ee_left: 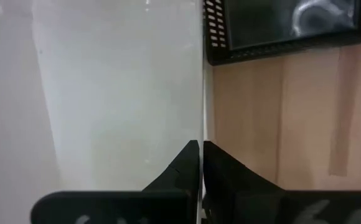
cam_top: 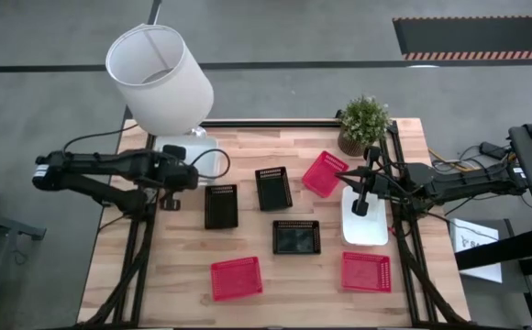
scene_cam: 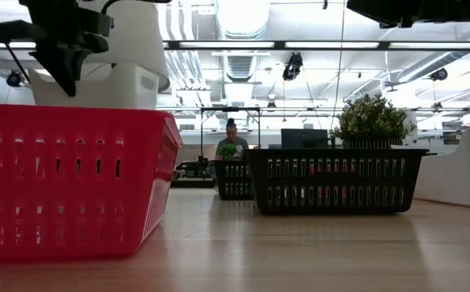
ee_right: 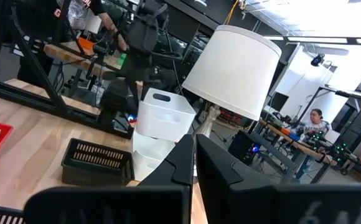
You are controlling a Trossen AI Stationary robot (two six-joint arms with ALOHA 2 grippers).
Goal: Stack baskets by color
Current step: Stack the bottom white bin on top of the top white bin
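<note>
Next, my left gripper lets go of the white basket inside the second white basket [cam_top: 196, 159], under the lampshade beside the black baskets. The held basket now hangs over that second one.
My left gripper [ee_left: 201, 144] is at the table's far left, by the lamp, shut on a white basket [ee_right: 165, 115]. That basket hangs over a second white basket [ee_right: 146, 158]; whether the two touch, I cannot tell. A third white basket [cam_top: 365, 220] lies flat at the right. My right gripper [cam_top: 347, 174] is shut above it, holding nothing. Three black baskets [cam_top: 220, 206], [cam_top: 273, 188], [cam_top: 296, 236] sit mid-table. One red basket [cam_top: 326, 174] lies askew at the far right, and two red baskets [cam_top: 236, 278], [cam_top: 366, 271] lie near the front edge. My left gripper pinches the top edge of the white basket's wall [ee_left: 201, 127] between its two fingers [ee_left: 183, 165], one on each face of the wall. The fingers come from above, slanting steeply down. The basket hangs upright below them, off the table.
A white lampshade [cam_top: 160, 73] stands over the far left corner, close above my left arm. A potted plant [cam_top: 364, 124] stands at the far right. Bare wood lies between the black baskets and the two near red ones. A person [scene_cam: 232, 144] sits far behind the table.
</note>
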